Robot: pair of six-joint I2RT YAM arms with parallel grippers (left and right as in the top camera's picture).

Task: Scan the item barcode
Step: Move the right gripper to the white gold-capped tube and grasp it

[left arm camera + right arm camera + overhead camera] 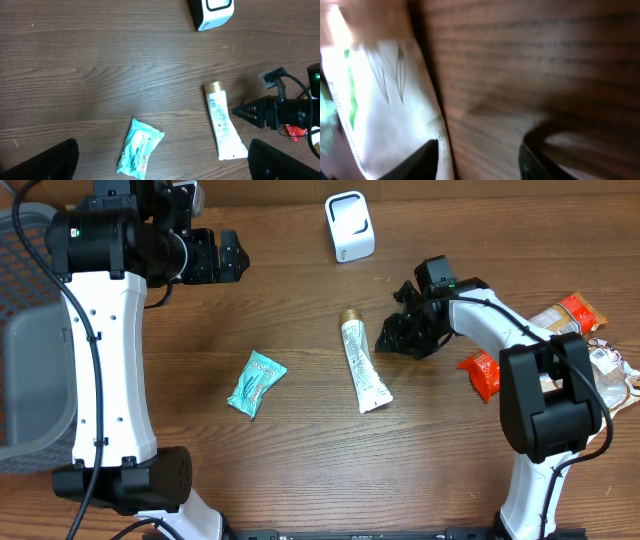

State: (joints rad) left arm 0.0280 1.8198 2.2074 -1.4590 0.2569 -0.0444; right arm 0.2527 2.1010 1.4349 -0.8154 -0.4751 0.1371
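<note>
The white tube's edge is outside my right gripper's fingers. Next, I open them, move over the tube and pinch its body (361,368) before I lift it.
A white tube (363,367) with a gold cap lies flat mid-table, with a printed barcode near its cap (214,103). The white scanner (350,227) stands at the back. My right gripper (388,338) sits low just right of the tube, open, with only bare wood between its fingers (420,161). In the right wrist view the tube (385,100) lies beside the left finger, which overlaps the tube's edge. My left gripper (228,256) hovers high at the back left, wide open and empty; its view looks down on the tube (222,125) and the scanner (212,11).
A teal wipes packet (256,383) lies left of the tube. Orange and white snack packets (575,340) are piled at the right edge behind the right arm. A grey basket (25,340) stands at the far left.
</note>
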